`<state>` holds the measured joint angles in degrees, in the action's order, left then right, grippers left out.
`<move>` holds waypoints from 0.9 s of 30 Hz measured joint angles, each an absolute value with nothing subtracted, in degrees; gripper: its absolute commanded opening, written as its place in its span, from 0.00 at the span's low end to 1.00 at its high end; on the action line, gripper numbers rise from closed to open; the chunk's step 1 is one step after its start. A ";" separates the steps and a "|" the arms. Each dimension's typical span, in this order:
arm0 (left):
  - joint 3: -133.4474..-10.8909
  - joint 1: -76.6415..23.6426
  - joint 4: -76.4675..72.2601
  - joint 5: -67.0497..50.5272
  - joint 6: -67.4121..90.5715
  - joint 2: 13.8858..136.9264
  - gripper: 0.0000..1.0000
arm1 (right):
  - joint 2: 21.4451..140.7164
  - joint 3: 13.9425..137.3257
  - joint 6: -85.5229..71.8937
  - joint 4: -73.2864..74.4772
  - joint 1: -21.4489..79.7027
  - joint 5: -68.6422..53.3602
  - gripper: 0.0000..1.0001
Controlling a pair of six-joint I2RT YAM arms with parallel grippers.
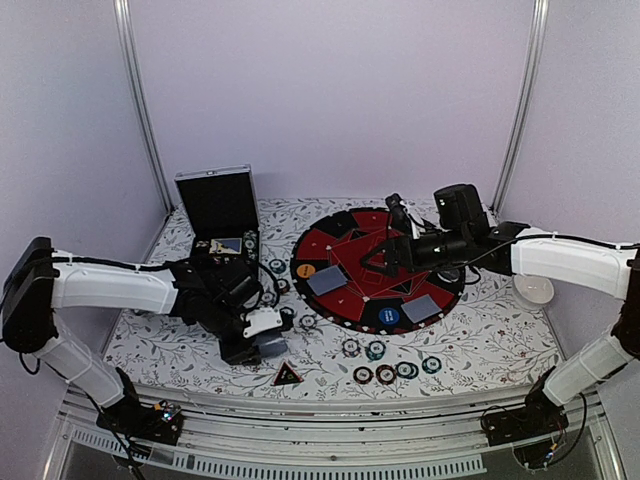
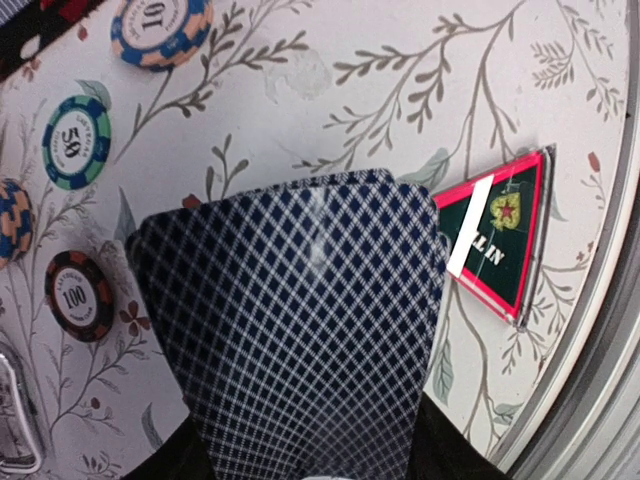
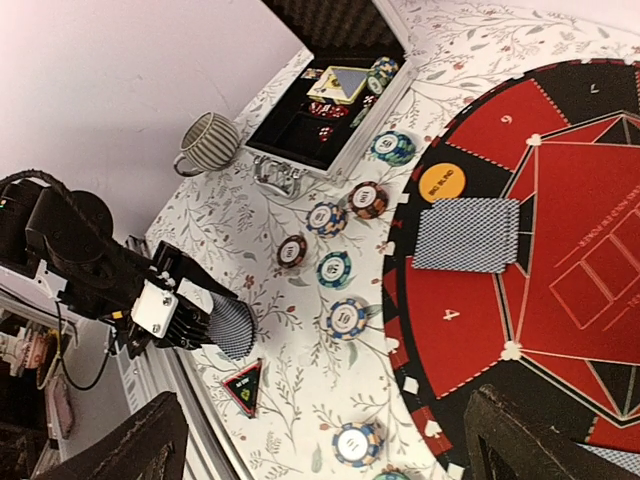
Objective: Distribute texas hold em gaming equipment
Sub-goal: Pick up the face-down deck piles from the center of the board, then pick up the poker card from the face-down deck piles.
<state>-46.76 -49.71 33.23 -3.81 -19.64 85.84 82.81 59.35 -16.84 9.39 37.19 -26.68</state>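
Note:
My right gripper should take hold of the top card's loose end (image 1: 282, 347) (image 3: 246, 342), on the stack of playing cards that is held in my left gripper.
My left gripper (image 1: 262, 346) is shut on a bowed stack of grey-blue diamond-backed playing cards (image 2: 300, 330), low over the cloth near the table's front edge. The red-black triangle (image 2: 497, 238) lies just right of the cards. Left of them sit a teal chip (image 2: 76, 141), a brown chip (image 2: 78, 294) and a blue-orange chip (image 2: 160, 25). My right gripper (image 3: 330, 450) hangs open and empty above the round mat (image 1: 350, 250). On the mat lie two card piles (image 1: 325, 281) (image 1: 422, 308), an orange button (image 1: 305, 270) and a blue button (image 1: 388, 316).
The open black case (image 1: 220, 205) stands at the back left, with a striped mug (image 3: 207, 143) beside it. Several chips (image 1: 386, 373) lie in a row before the mat. A white round object (image 1: 533, 290) sits at the right. The metal table rim (image 2: 600, 400) runs close to the triangle.

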 measured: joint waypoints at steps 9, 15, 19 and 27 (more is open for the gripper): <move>-52.23 -50.39 33.71 -4.60 -18.39 83.85 0.51 | 93.58 58.74 -22.87 -0.78 45.17 -31.88 0.99; -56.99 -51.11 34.76 -4.73 -17.74 82.94 0.51 | 104.68 65.10 -24.29 -2.55 49.43 -36.62 0.99; -58.37 -51.35 35.18 -4.73 -17.26 82.89 0.51 | 108.53 68.25 -24.73 -3.77 50.83 -39.53 0.99; -58.65 -51.44 36.38 -3.73 -15.73 82.83 0.50 | 113.86 72.55 -24.80 -4.01 51.13 -39.51 0.99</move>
<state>-58.65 -51.44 36.38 -3.73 -15.73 82.83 113.86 72.55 -24.80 -4.01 51.13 -39.51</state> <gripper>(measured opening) 0.509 0.993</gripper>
